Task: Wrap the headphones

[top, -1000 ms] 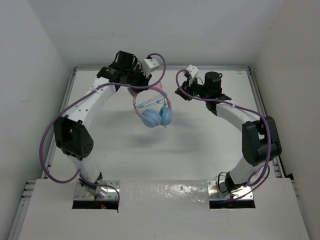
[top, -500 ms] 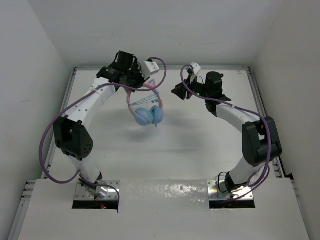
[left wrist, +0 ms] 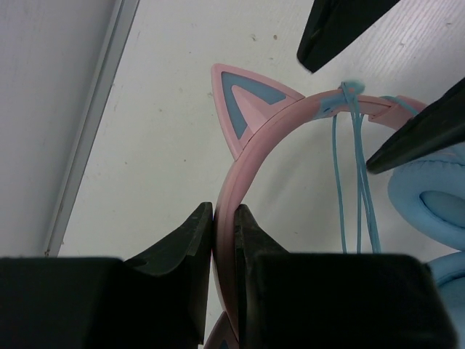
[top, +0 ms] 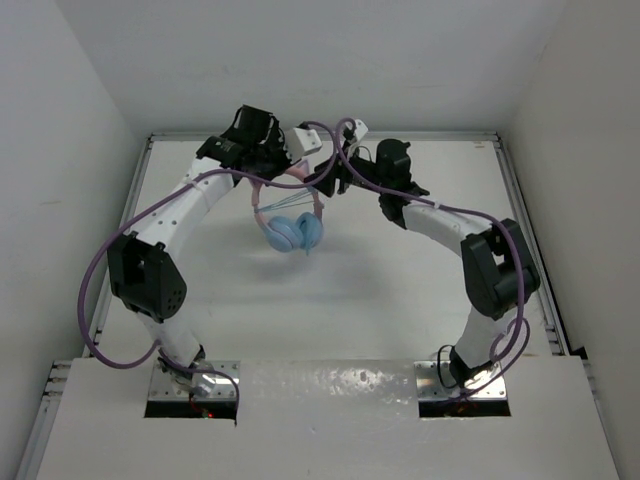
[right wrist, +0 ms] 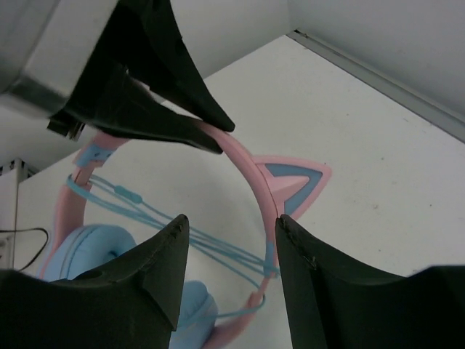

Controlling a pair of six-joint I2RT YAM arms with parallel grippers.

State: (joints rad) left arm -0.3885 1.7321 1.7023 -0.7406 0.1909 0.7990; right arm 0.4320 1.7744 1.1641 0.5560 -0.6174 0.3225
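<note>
The blue cord crosses the headphones' headband between my right gripper's fingers, so it should move down and grab the nearer ear cup (top: 310, 231), clear of these strands of cord.
The headphones (top: 292, 230) hang in the air at the back middle: light blue ear cups, pink headband with cat-ear points, thin blue cord strung across the band in several strands. My left gripper (left wrist: 224, 218) is shut on the pink headband (left wrist: 251, 138) near its top and holds the headphones up. My right gripper (right wrist: 232, 225) is open, its jaws straddling the headband (right wrist: 254, 182) and cord strands (right wrist: 218, 251) near a cat ear (right wrist: 294, 182), touching neither clearly. In the top view the right gripper (top: 327, 180) meets the left gripper (top: 290, 170) at the band.
Thick purple cables (top: 335, 140) loop from both wrists above the headphones. The white table (top: 400, 290) is walled by white panels; a raised rim (top: 150, 170) runs along its left and back edges.
My right gripper has moved left from the back right up to the headband. The headphones have swung slightly left and the left gripper still holds them.
</note>
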